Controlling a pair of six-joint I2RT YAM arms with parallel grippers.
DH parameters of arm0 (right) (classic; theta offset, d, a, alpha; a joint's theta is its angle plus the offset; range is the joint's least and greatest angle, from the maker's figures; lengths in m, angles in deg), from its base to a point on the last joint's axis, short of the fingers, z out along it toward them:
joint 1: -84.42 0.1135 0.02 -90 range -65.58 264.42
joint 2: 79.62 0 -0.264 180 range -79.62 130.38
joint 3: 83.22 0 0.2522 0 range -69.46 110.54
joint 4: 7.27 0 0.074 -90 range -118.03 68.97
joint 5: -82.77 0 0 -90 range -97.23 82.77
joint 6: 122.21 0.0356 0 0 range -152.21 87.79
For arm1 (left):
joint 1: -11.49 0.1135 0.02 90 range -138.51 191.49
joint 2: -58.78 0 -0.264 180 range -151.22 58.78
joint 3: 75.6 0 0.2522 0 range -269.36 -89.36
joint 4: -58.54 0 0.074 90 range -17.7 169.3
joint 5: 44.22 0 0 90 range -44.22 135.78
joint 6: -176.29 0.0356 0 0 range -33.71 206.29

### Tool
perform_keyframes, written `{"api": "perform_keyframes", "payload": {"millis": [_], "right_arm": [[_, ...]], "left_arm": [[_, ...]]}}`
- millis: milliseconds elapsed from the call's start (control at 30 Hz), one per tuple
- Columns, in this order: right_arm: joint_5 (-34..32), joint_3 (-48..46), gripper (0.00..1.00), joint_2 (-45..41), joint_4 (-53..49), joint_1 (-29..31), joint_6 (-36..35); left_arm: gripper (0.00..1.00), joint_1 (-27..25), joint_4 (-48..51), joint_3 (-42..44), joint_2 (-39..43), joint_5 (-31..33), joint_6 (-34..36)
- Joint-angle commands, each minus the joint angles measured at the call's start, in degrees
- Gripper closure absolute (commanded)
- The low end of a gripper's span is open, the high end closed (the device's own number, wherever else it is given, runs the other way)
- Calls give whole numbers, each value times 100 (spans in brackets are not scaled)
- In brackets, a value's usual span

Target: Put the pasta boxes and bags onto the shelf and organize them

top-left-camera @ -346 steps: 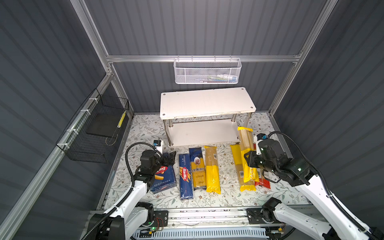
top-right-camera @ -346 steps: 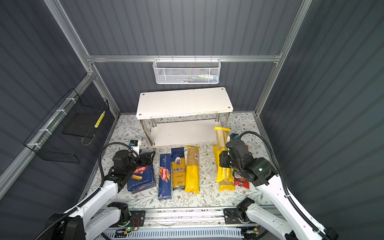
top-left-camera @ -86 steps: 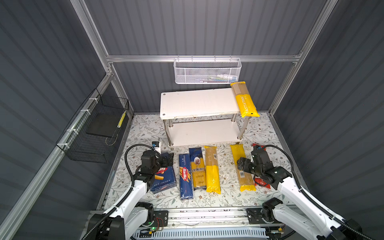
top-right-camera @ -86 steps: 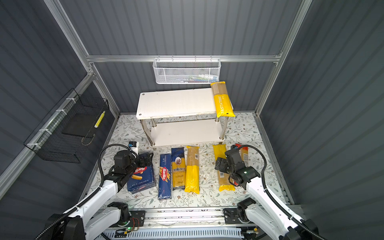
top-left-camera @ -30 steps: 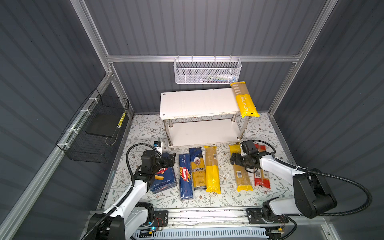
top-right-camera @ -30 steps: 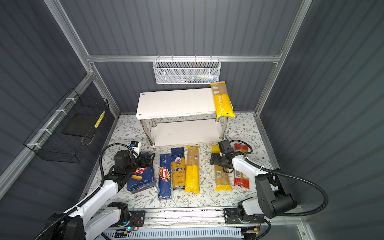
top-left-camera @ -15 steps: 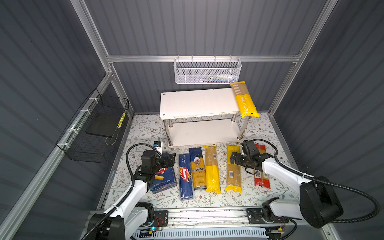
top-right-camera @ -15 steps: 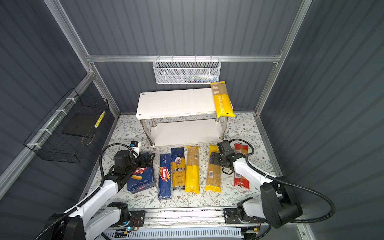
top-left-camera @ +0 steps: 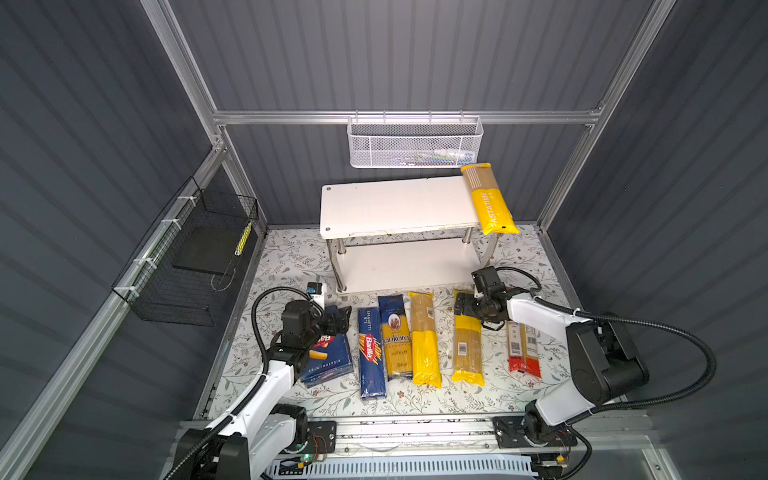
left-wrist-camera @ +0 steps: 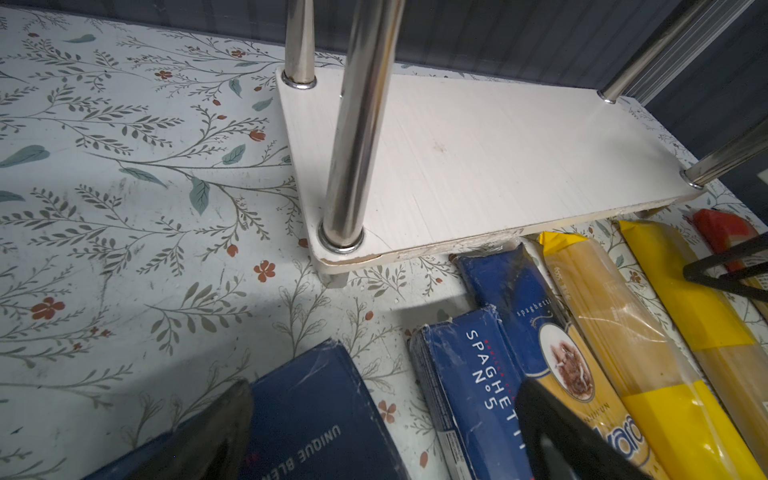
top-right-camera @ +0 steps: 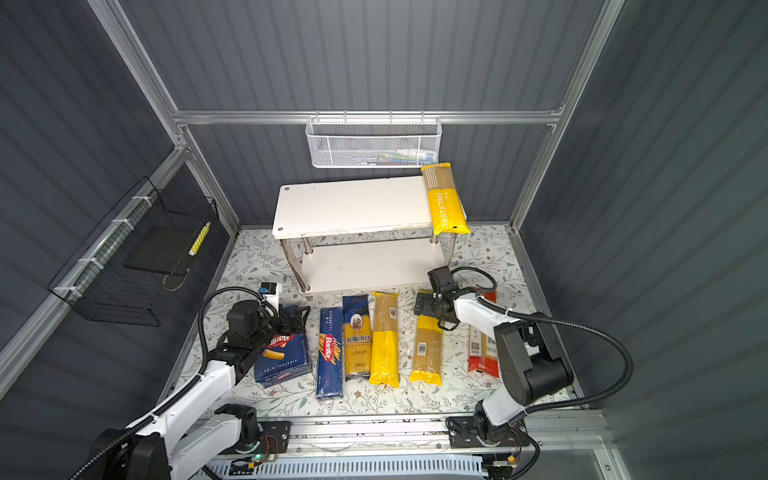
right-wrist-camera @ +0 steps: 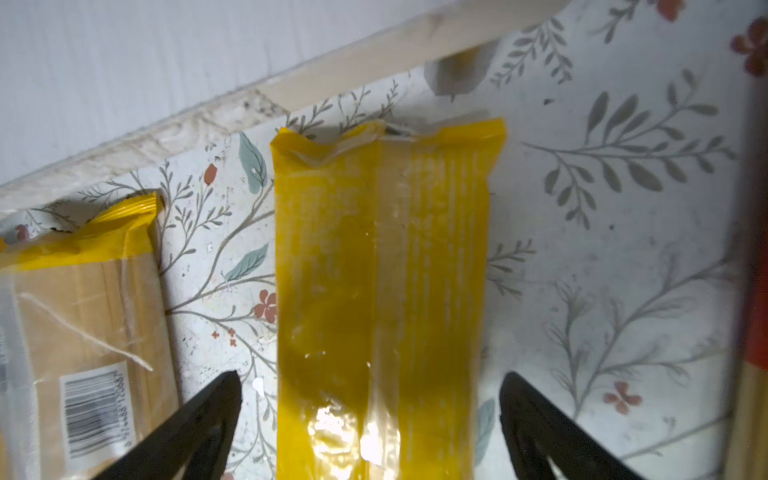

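Observation:
Next, my right gripper moves back from the far end of the yellow bag and closes on the middle of the yellow bag (top-left-camera: 468,333) next to the red bag.
The white two-tier shelf (top-left-camera: 390,205) stands at the back, with a yellow PASTATIME bag (top-left-camera: 491,203) lying across the right end of its top tier. In front of it, left to right on the mat, lie the rigatoni box (top-left-camera: 328,359), the spaghetti box (top-left-camera: 371,353), the ankara bag (top-left-camera: 395,338), a yellow bag (top-left-camera: 424,338), another yellow bag (top-left-camera: 467,347) and a red bag (top-left-camera: 523,349). My right gripper (right-wrist-camera: 372,415) is open, straddling that second yellow bag's (right-wrist-camera: 382,270) far end. My left gripper (left-wrist-camera: 382,432) is open over the rigatoni box's (left-wrist-camera: 307,415) far end.
A white mesh basket (top-left-camera: 415,143) hangs on the back rail above the shelf. A black wire basket (top-left-camera: 187,266) is fixed to the left wall. The shelf's chrome legs (left-wrist-camera: 357,124) and lower board (left-wrist-camera: 478,158) stand just beyond the bags' far ends.
The yellow bag under my right gripper has slid left, away from the red bag, and lies straighter. The right gripper has opened over its far end. The left arm has not moved.

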Motion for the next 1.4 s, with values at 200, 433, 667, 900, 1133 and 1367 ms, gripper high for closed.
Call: {"api": "perform_keyframes", "payload": {"millis": [200,433,667,900,1133,1367], "right_arm": [[-76,338,3,495,12,566,47],[-384,394,4,552,-230,957,-242],[-453,-40,4,-273,-433,1030,-282],[-690,-641,3,-1373,-1029,1252,16],[-851,-1262,1,-1899,-1033,1752,560],[-1065,-1361,1,-1689,-995,1854,593]], "left_arm": [[0,10,2,-39,42,-158,92],[1,10,2,-6,117,-149,78],[0,9,2,-6,113,-147,80],[1,4,-1,-6,123,-144,82],[1,6,2,11,151,-130,81],[1,8,11,2,139,-131,77]]}}
